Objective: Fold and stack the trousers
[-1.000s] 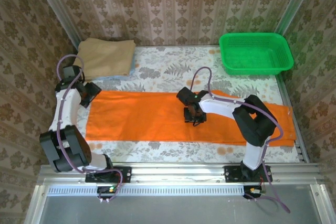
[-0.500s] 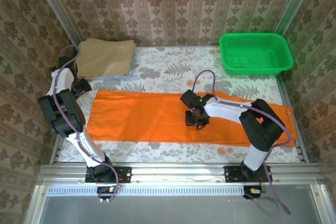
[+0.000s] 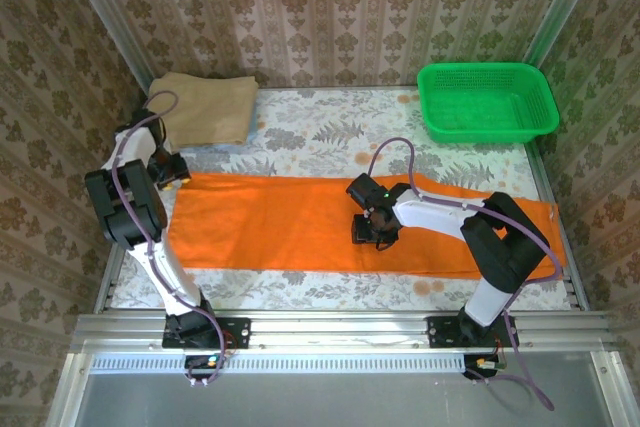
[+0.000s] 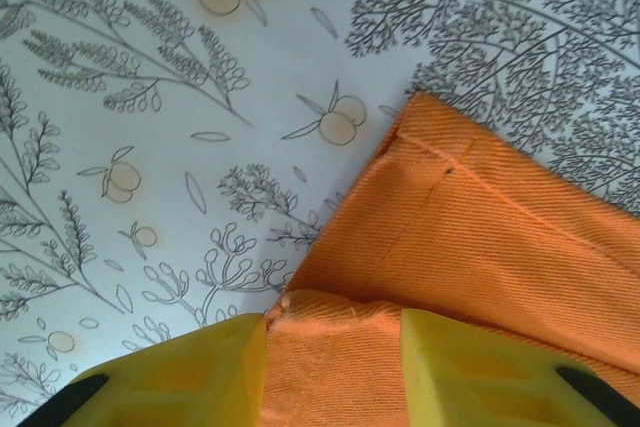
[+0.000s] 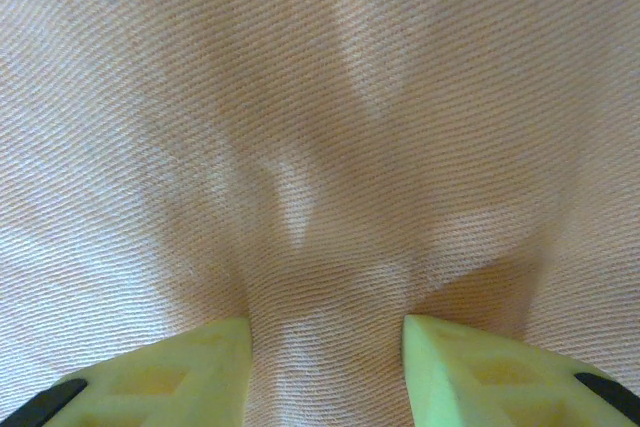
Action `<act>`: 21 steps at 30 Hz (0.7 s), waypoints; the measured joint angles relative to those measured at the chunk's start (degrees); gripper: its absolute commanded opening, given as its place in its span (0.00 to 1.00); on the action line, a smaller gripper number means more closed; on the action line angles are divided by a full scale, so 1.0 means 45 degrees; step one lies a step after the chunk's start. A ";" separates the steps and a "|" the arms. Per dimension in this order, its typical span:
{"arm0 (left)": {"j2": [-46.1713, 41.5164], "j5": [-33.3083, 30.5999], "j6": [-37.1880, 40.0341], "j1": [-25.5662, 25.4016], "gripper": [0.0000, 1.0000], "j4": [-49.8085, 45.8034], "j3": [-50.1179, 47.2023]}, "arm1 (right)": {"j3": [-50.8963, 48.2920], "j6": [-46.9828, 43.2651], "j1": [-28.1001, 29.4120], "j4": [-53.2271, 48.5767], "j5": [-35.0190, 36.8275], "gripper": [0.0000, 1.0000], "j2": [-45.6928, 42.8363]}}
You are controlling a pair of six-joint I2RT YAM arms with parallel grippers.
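Note:
The upper layer of the orange trousers stops short of the lower layer's corner, so next my left gripper pinches the upper layer's edge (image 4: 328,309) and pulls it toward that corner.
The orange trousers (image 3: 280,222) lie flat in a long strip across the table, from left to right. My left gripper (image 3: 171,169) is at their far left corner. In the left wrist view its yellow fingers (image 4: 215,362) are parted above a bunched fold of the trousers (image 4: 500,237) at that corner, so my left gripper (image 4: 335,332) is not yet shut on them. My right gripper (image 3: 372,230) is down on the middle of the strip. In the right wrist view creases in the trousers (image 5: 320,97) run into the pinch of my right gripper (image 5: 325,332).
A green basket (image 3: 487,102) stands at the back right. A folded tan cloth (image 3: 203,110) lies at the back left, just behind my left arm. The table wears a leaf-printed sheet (image 3: 330,132). Patterned walls close in on three sides.
My left arm has swung back to the trousers' left corner and its jaws have closed partway above the fabric. My right gripper has shifted slightly to the front, staying down on the cloth.

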 measured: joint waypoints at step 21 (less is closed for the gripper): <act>0.0593 -0.0967 -0.0889 -0.0325 0.49 0.0403 -0.0549 | -0.0491 0.0005 -0.0073 0.0471 -0.0087 0.45 -0.0437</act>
